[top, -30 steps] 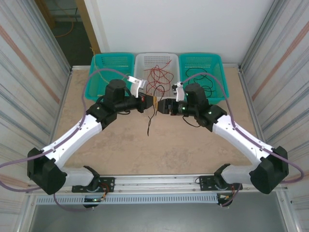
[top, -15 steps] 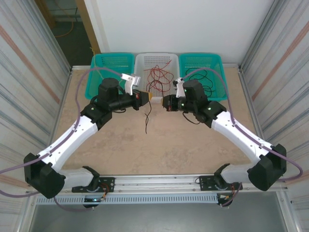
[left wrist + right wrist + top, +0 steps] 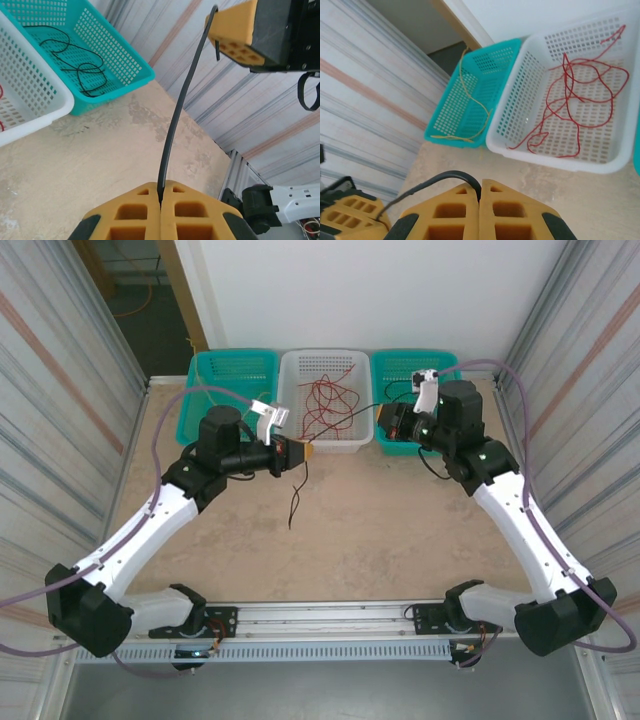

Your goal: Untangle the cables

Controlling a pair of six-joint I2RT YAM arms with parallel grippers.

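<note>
Next, my right gripper needs to carry the black cable further outward and to the right before dropping it into the right teal basket (image 3: 412,412); it's too early to release it here, as the cable is still stretched between both my grippers.
A thin black cable (image 3: 179,112) runs taut from my left gripper (image 3: 161,190), which is shut on it, up to my right gripper's yellow fingers (image 3: 232,30). My right gripper (image 3: 481,184) is shut on the same cable (image 3: 440,176), which curves away to the left. From above, the left gripper (image 3: 308,452) sits mid-table and the right gripper (image 3: 381,421) hovers by the right teal basket. A loose tail of the black cable (image 3: 297,488) hangs below the left gripper. Red cables (image 3: 325,405) lie in the white basket (image 3: 325,353).
Three baskets line the table's back edge. The left teal basket (image 3: 195,380) holds a yellow cable (image 3: 475,102), and the right teal basket (image 3: 450,365) holds more black cables (image 3: 75,67). Corrugated walls (image 3: 60,440) close in both sides.
My right gripper closed on the black cable and drew back to the right, towards the right teal basket. The left gripper shifted slightly left, so the cable now spans the two.
</note>
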